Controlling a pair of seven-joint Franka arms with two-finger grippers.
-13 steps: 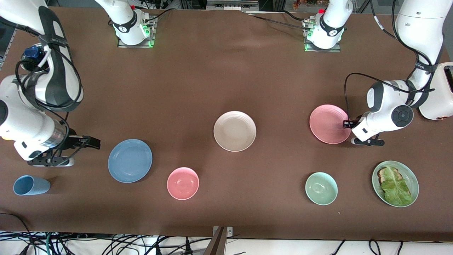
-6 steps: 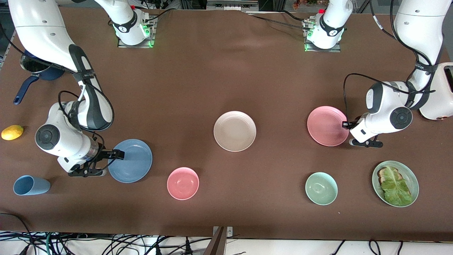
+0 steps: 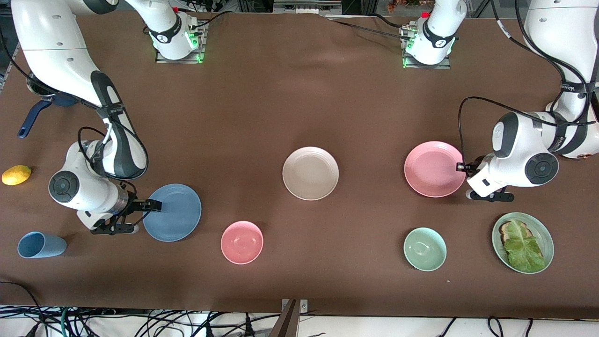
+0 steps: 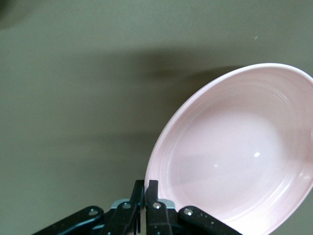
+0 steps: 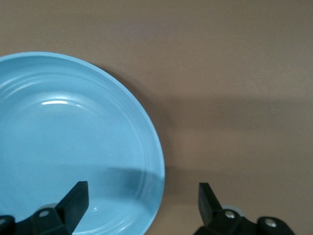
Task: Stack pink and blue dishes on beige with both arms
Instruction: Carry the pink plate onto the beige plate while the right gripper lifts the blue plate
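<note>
Next, my left gripper brings the pink plate, now tilted up from the cloth, onto the centre of the beige plate (image 3: 312,173), in the middle of the table. It will let go of it there.
The beige plate (image 3: 310,173) lies flat at the table's middle. Toward the left arm's end is the pink plate (image 3: 433,168), with my left gripper (image 3: 461,166) shut on its rim. In the left wrist view the pink plate (image 4: 234,156) tilts up from the cloth, its edge pinched in the left gripper (image 4: 145,188). The blue plate (image 3: 172,212) lies flat toward the right arm's end. My right gripper (image 3: 153,205) is at its rim, open. In the right wrist view the blue plate's (image 5: 63,147) edge sits between the wide-apart fingers of the right gripper (image 5: 142,200).
A pink bowl (image 3: 242,242) and a pale green bowl (image 3: 425,249) sit nearer the camera than the plates. A green plate with toast and lettuce (image 3: 522,242) is near the left arm. A blue cup (image 3: 41,245), a lemon (image 3: 16,174) and a dark pot's handle (image 3: 29,125) lie at the right arm's end.
My right arm came down and brought its open gripper to the blue plate's rim. My left gripper has tipped the pink plate up by its rim and shifted it slightly.
</note>
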